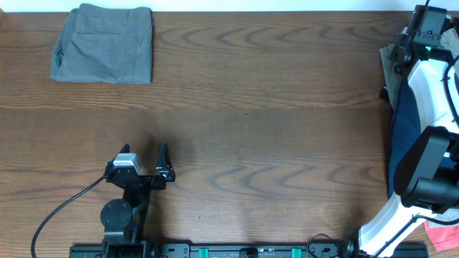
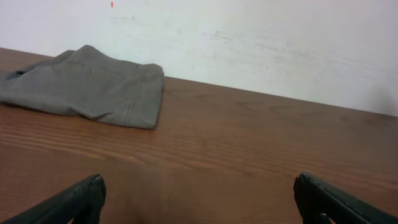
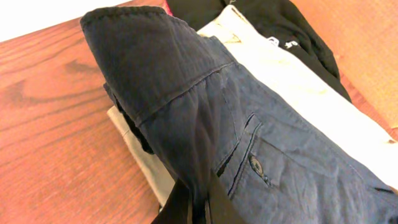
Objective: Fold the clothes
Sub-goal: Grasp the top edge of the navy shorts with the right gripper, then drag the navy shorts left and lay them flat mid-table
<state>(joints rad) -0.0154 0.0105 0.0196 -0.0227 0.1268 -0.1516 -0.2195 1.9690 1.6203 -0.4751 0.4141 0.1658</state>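
Observation:
Next, my right gripper lets go of the dark navy shorts on the bare table [image 1: 251, 132] between the grey-green pair and the pile.
In the right wrist view, my right gripper [image 3: 200, 200] is shut on a raised fold of the dark navy shorts [image 3: 205, 99], whose buttoned back pocket shows to the right. These shorts top a pile at the table's right edge, and overhead a strip of navy [image 1: 403, 129] shows beside the white right arm [image 1: 430, 93]. A tan pair [image 3: 140, 155] lies under them. A grey-green pair [image 1: 104, 43] lies folded at the far left corner, also in the left wrist view [image 2: 87, 87]. My left gripper [image 1: 147, 161] [image 2: 199, 199] stands wide open over bare table, holding nothing.
In the pile beside the navy shorts are a cream garment [image 3: 298, 81] and a black one [image 3: 280, 25]. Something pink-red [image 1: 441, 233] lies at the near right corner. A black cable [image 1: 61, 208] runs from the left arm's wrist. A white wall [image 2: 249, 43] backs the table.

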